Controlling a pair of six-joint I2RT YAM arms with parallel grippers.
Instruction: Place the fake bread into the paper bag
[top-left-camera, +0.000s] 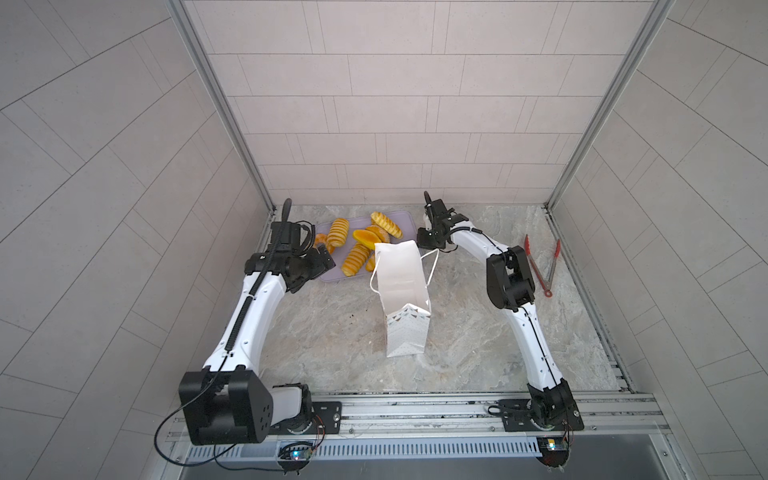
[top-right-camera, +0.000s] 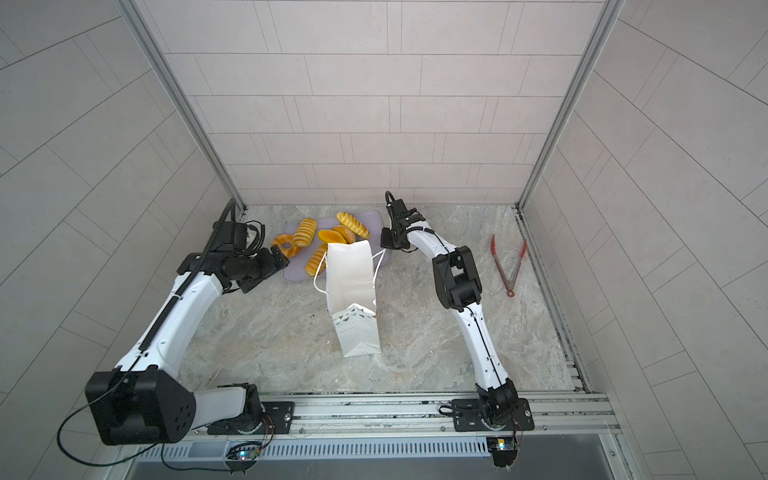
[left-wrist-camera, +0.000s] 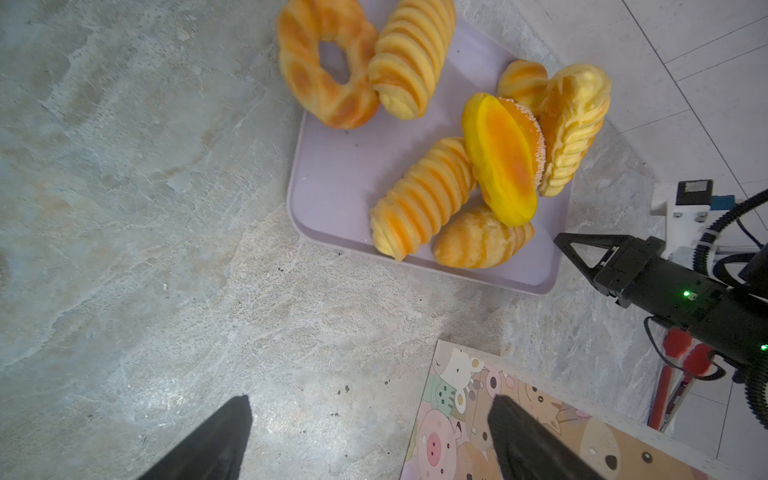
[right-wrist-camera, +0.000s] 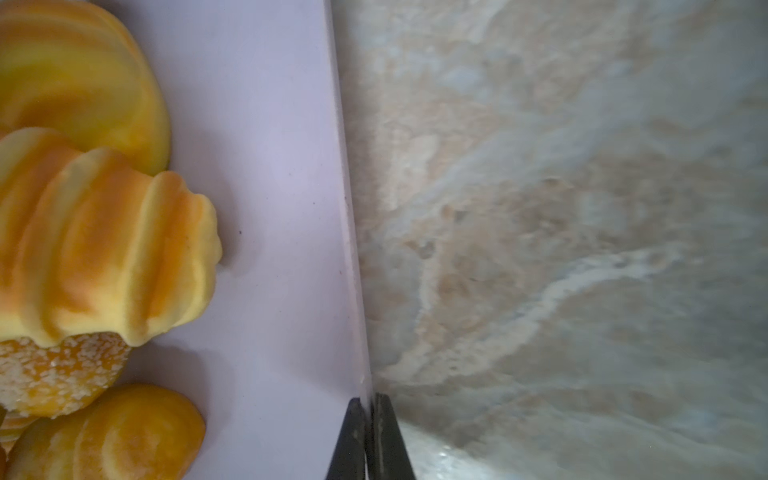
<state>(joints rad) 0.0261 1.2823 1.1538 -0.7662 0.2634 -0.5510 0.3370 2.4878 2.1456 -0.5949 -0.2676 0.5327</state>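
My left gripper next closes on the paper bag at the rim of its cartoon-printed side (top-left-camera: 380, 280), midway along the bag's opening.
Several glossy golden-orange pieces of fake bread (top-left-camera: 360, 249) (top-right-camera: 309, 230) (left-wrist-camera: 419, 199) (right-wrist-camera: 95, 249) lie on a lilac tray (top-left-camera: 406, 217) (top-right-camera: 374, 217) (left-wrist-camera: 340, 174) (right-wrist-camera: 282, 208) at the back of the table. The white paper bag (top-left-camera: 401, 282) (top-right-camera: 351, 282) is just in front of the tray, its string handles toward it. In the left wrist view a cartoon-printed side of the bag (left-wrist-camera: 453, 386) shows. My left gripper (top-left-camera: 326, 254) (top-right-camera: 280, 254) (left-wrist-camera: 370, 403) hangs open beside the tray's left end, holding nothing. My right gripper (top-left-camera: 419, 240) (top-right-camera: 384, 241) (right-wrist-camera: 370, 401) (left-wrist-camera: 559, 239) is shut on the tray's right rim.
Red-tipped tongs (top-left-camera: 544, 262) (top-right-camera: 509, 262) (left-wrist-camera: 673, 374) lie at the right side of the marble table. Tiled walls and metal frame rails close the table in at the back and sides.
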